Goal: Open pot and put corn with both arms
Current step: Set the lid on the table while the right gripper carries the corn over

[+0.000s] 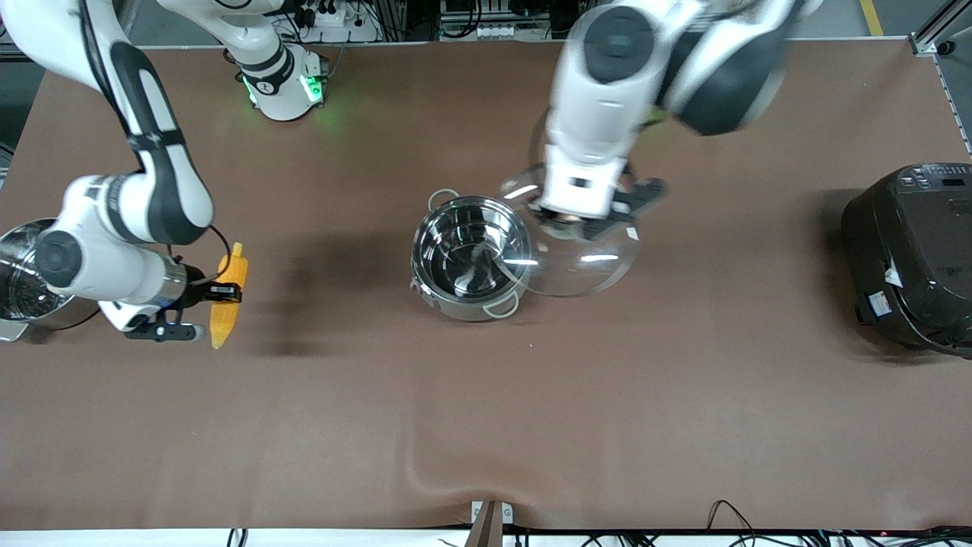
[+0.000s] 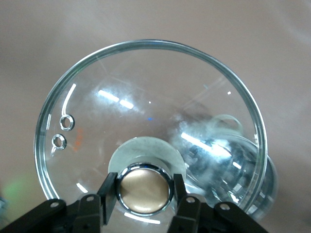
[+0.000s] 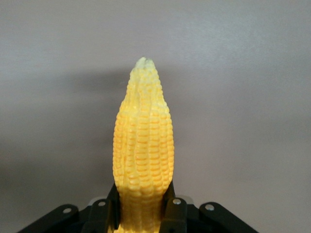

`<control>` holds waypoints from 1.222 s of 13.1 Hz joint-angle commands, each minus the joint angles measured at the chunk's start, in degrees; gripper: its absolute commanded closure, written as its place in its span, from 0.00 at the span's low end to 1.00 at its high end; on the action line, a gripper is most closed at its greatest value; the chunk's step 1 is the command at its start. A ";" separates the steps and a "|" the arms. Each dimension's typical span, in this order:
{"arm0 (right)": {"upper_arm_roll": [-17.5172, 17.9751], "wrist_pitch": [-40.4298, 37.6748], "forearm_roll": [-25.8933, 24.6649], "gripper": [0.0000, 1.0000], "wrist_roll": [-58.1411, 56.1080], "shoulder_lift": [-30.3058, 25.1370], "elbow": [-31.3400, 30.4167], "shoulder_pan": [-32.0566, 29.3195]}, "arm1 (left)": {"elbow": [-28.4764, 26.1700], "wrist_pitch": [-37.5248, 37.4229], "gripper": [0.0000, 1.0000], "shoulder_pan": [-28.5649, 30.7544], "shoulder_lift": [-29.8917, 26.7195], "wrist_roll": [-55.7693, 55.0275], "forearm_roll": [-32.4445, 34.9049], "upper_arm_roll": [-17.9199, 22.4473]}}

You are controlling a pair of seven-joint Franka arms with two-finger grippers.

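Observation:
I have an open pot with a mirror-like bottom in view. I will use my right gripper to release the corn, now held above the table, on the mirror-like bottom of the open pot (image 1: 474, 260) in the middle.
The pot (image 1: 471, 258) stands open in the middle of the table, its mirror-like inside empty. My left gripper (image 1: 581, 220) is shut on the bronze knob (image 2: 145, 190) of the glass lid (image 1: 592, 266) and holds the lid in the air, beside the pot toward the left arm's end, with its edge overlapping the pot's rim. The pot shows through the lid (image 2: 146, 107) in the left wrist view (image 2: 228, 160). My right gripper (image 1: 226, 292) is shut on the corn (image 1: 234, 266) and holds it above the table toward the right arm's end. In the right wrist view the corn (image 3: 143, 141) points away from the right gripper (image 3: 143, 206).
A steel pot with a steamer insert (image 1: 23, 281) stands at the right arm's end, close to the right arm's wrist. A large black rice cooker (image 1: 911, 258) stands at the left arm's end. The brown table (image 1: 486, 425) stretches bare toward the front camera.

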 commanded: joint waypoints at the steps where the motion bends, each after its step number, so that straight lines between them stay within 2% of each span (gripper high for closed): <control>1: 1.21 -10.95 0.93 0.83 9.63 -2.26 7.82 4.00 | -12.35 1.07 1.00 9.29 -8.08 14.38 -0.19 -0.87; 3: 2.70 -14.23 0.93 0.83 18.34 -3.94 11.08 8.48 | -17.98 1.94 1.00 17.02 -10.38 29.07 -0.63 -0.87; 5: 4.02 -17.91 0.93 0.83 25.12 -4.20 14.07 11.83 | -23.17 4.13 1.00 21.61 -11.17 34.21 -0.63 -1.05; 7: 5.08 -19.25 0.93 0.83 30.92 -4.56 15.31 15.34 | -31.06 9.56 1.00 24.69 -13.19 37.99 -0.54 -1.05; 9: 5.17 -17.85 0.93 0.82 36.03 -3.68 15.31 19.12 | -42.47 19.91 1.00 26.98 -16.52 41.16 -0.19 -0.96; 11: 5.08 -10.93 0.93 0.82 42.16 -1.50 14.61 24.21 | -51.37 30.11 1.00 28.57 -17.59 44.49 -0.10 -0.87; 14: 5.08 -5.47 0.67 0.82 49.83 1.50 14.70 29.06 | -59.21 43.74 1.00 30.85 -15.76 46.53 1.39 -0.87; 16: 5.17 -2.57 0.58 0.82 51.16 3.52 14.79 31.08 | -60.63 49.39 1.00 31.73 -12.69 46.53 1.83 -0.87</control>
